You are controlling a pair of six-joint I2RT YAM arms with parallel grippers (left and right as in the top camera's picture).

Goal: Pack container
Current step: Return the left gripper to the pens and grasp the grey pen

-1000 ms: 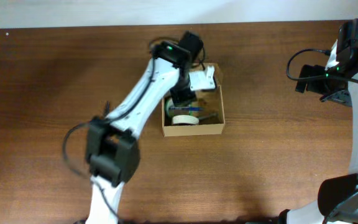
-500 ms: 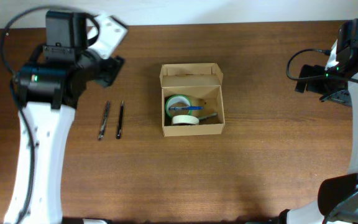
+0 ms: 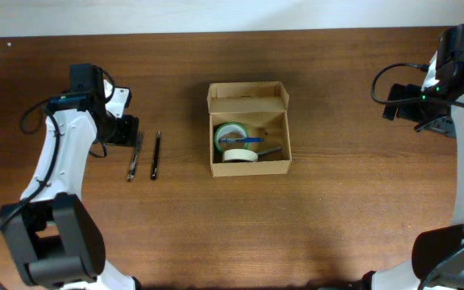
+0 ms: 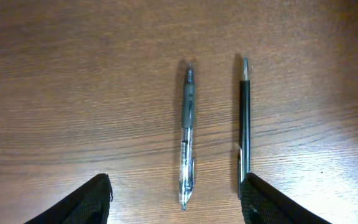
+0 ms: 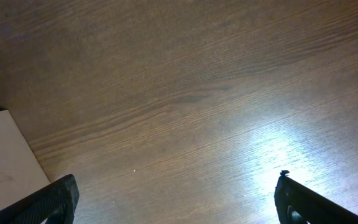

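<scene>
I will next close my left gripper on the clear grey pen's middle (image 3: 136, 155) (image 4: 187, 130), just behind its dark grip, and leave the black pen beside it.
The tan cardboard container (image 3: 278, 165) stands open at the table's middle, its flap lid (image 3: 247, 97) folded back. Inside lie a green tape roll (image 3: 229, 133), a white tape roll (image 3: 238, 155) and a blue pen (image 3: 246, 140). Two pens lie on the table to its left: a clear grey one (image 3: 134, 156) (image 4: 187, 137) and a black one (image 3: 155, 155) (image 4: 244, 127). My left gripper (image 3: 127, 131) (image 4: 178, 202) is open and empty, hovering over the ends of both pens. My right gripper (image 3: 399, 103) (image 5: 178, 202) is open and empty at the far right.
The brown wooden table top (image 3: 337, 217) stretches all round the box. A white edge (image 5: 2, 155) shows at the left of the right wrist view. The table's far edge meets a pale wall (image 3: 216, 14).
My left arm has left the box and swung to the far left, then come down over the two pens. The right arm has not moved.
</scene>
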